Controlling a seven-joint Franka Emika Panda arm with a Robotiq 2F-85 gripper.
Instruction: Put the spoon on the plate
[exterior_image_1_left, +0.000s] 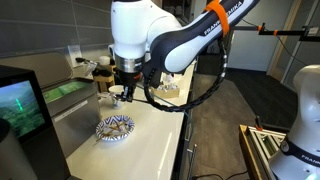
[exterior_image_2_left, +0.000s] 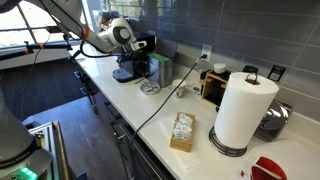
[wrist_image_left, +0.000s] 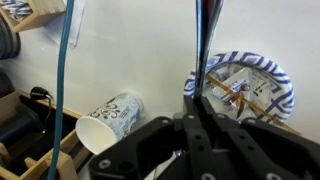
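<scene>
Next, I release the spoon across the thin wooden stick in the middle of the plate (exterior_image_1_left: 116, 127) (wrist_image_left: 248, 97) with my gripper.
The plate (wrist_image_left: 250, 85), a small round dish with a busy blue-and-white pattern, lies on the pale counter; it shows in both exterior views (exterior_image_1_left: 114, 127) (exterior_image_2_left: 150, 87). My gripper (wrist_image_left: 200, 105) is shut on the thin dark handle of the spoon (wrist_image_left: 200, 50), which sticks straight out from the jaws and crosses the plate's left rim in the wrist view. The spoon's head is out of frame. In an exterior view my gripper (exterior_image_1_left: 122, 95) hangs a little above the counter, just behind the plate.
A patterned cup (wrist_image_left: 110, 120) stands upright left of the plate. A blue cable (wrist_image_left: 65, 80) crosses the wrist view. A coffee machine (exterior_image_2_left: 130, 65), paper-towel roll (exterior_image_2_left: 240, 110), tea box (exterior_image_2_left: 182, 130) and wooden holder (exterior_image_2_left: 213, 85) stand along the counter.
</scene>
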